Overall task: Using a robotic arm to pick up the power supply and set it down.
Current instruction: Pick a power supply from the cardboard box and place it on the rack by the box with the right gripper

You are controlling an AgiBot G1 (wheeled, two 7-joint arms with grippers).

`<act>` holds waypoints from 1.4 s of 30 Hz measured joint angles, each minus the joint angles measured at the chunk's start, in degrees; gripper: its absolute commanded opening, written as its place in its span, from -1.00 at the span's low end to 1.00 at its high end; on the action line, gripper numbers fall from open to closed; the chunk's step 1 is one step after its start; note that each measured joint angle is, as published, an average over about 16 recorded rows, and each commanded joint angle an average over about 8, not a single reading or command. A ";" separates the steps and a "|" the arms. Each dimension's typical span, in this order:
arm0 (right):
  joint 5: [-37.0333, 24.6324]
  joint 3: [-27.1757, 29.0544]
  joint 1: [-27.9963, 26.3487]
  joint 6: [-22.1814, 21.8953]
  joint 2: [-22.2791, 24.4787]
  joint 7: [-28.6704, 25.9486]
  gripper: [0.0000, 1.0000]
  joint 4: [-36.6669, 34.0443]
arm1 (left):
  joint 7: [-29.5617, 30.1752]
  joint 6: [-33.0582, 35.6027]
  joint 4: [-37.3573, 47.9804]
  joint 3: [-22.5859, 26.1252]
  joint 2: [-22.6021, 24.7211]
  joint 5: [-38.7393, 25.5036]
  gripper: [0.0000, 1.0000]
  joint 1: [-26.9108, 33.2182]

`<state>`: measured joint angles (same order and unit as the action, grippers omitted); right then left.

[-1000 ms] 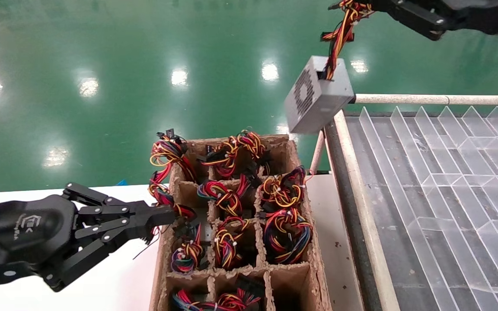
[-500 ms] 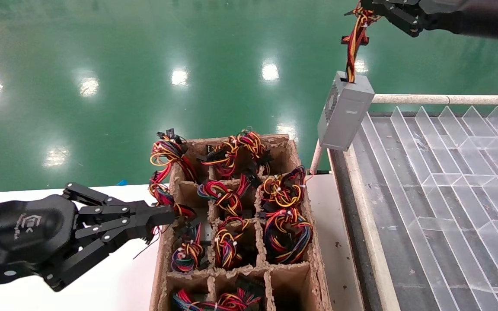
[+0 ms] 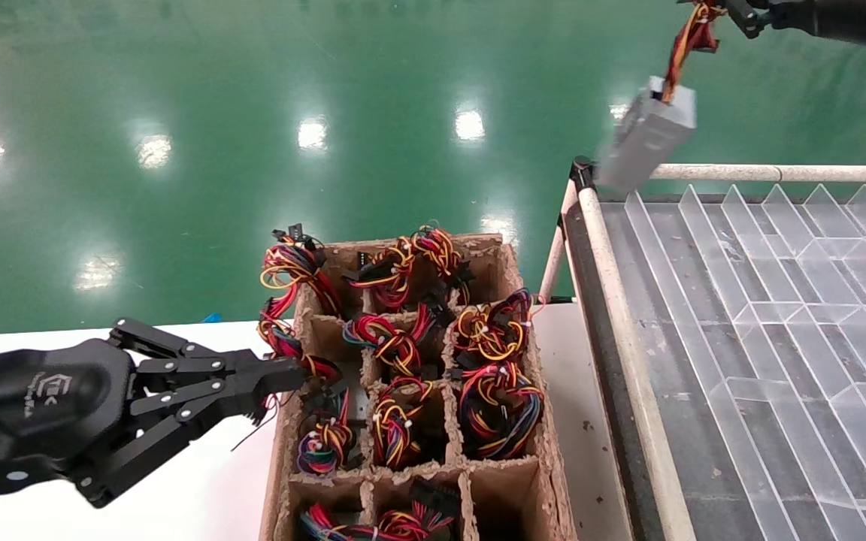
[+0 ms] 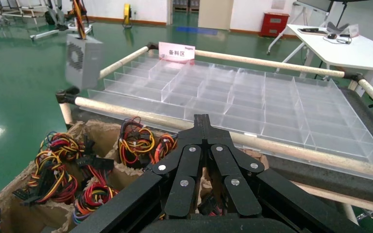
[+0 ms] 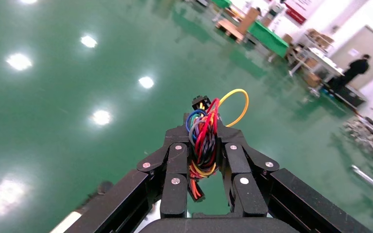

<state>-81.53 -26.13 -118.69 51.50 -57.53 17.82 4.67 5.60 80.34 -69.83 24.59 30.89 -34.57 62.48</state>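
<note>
The robot's right gripper needs to release the power supply in the far corner of the tray, just inside the black corner joint [image 3: 622,225].
The power supply [image 3: 647,131], a small grey metal box, hangs tilted in the air by its red, yellow and orange wire bundle [image 3: 687,37] over the far left corner of the clear divider tray [image 3: 779,300]. My right gripper [image 3: 730,9] at the top right is shut on those wires; the right wrist view shows the bundle [image 5: 203,141] pinched in that gripper [image 5: 204,127]. The left wrist view shows the box [image 4: 82,60] with its vent face. My left gripper [image 3: 294,373] is shut and empty, tips at the cardboard box's left wall.
A cardboard box [image 3: 523,481] with compartments holds several coloured wire bundles [image 3: 497,398] and stands on a white table [image 3: 200,496]. A beige rail [image 3: 779,173] frames the tray's far side, with a black corner joint [image 3: 579,173]. Green floor lies beyond.
My right gripper has carried the hanging power supply to the right and farther away, from beside the box's far corner to over the tray's corner. The left arm has not moved.
</note>
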 measured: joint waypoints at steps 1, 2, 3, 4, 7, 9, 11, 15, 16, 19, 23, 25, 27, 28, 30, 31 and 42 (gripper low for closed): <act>-0.16 -0.08 -0.08 -0.98 -0.31 0.28 -1.00 -0.42 | 0.00 0.00 0.00 0.00 0.00 0.00 -1.00 0.00; -0.31 -0.15 -0.14 -1.82 -0.60 0.54 -1.00 -0.81 | 0.00 0.00 0.00 0.00 0.00 0.00 -1.00 0.00; -0.45 -0.22 -0.18 -2.53 -0.86 0.79 -1.00 -1.17 | 0.00 0.00 0.00 0.00 0.00 0.00 -1.00 0.00; -0.57 -0.29 -0.21 -3.13 -1.09 1.03 -1.00 -1.49 | 0.00 0.00 0.00 0.00 0.00 0.00 -1.00 0.00; -0.83 -0.44 -0.21 -4.24 -1.60 1.62 -1.00 -2.31 | 0.00 0.00 0.00 0.00 0.00 0.00 -1.00 0.00; -0.95 -0.52 -0.14 -4.58 -1.86 1.94 -1.00 -2.74 | 0.00 0.00 0.00 0.00 0.00 0.00 -1.00 0.00; -1.03 -0.57 -0.04 -4.71 -2.08 2.21 -1.00 -3.09 | 0.00 0.00 0.00 0.00 0.00 0.00 -1.00 0.00; -1.10 -0.62 0.18 -4.67 -2.54 2.66 -1.00 -3.56 | 0.00 0.00 0.00 0.00 0.00 0.00 -1.00 0.00; -1.11 -0.63 0.24 -4.64 -2.69 2.77 -1.00 -3.64 | 0.00 0.00 0.00 0.00 0.00 0.00 -1.00 0.00; -1.14 -0.65 0.41 -4.59 -3.23 3.10 -1.00 -3.78 | 0.00 0.00 0.00 0.00 0.00 0.00 -1.00 0.00; -1.33 -0.78 0.57 -4.88 -4.18 3.65 -1.00 -3.84 | 0.00 0.00 0.00 0.00 0.00 0.00 -1.00 0.00; -1.43 -0.85 0.63 -5.22 -4.72 3.93 -1.00 -3.85 | 0.00 0.00 0.00 0.00 0.00 0.00 -1.00 0.00; -1.53 -0.92 0.70 -5.69 -5.31 4.20 -1.00 -3.86 | 0.00 0.00 0.00 0.00 0.00 0.00 -1.00 0.00; -1.58 -0.96 0.74 -5.96 -5.62 4.34 -1.00 -3.87 | 0.00 0.00 0.00 0.00 0.00 0.00 -1.00 0.00; -1.71 -1.05 0.84 -6.58 -6.29 4.62 -1.00 -3.90 | 0.00 0.00 0.00 0.00 0.00 0.00 -1.00 0.00; -1.79 -1.10 0.92 -6.92 -6.63 4.77 -1.00 -3.93 | 0.00 0.00 0.00 0.00 0.00 0.00 -1.00 0.00; -2.71 -1.74 2.77 -11.24 -10.24 5.75 -1.00 -4.69 | 0.00 0.00 0.00 0.00 0.00 0.00 -1.00 0.00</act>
<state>-84.25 -27.87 -115.92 40.26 -67.77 23.57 -0.02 5.60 80.34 -69.83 24.59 30.89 -34.57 62.48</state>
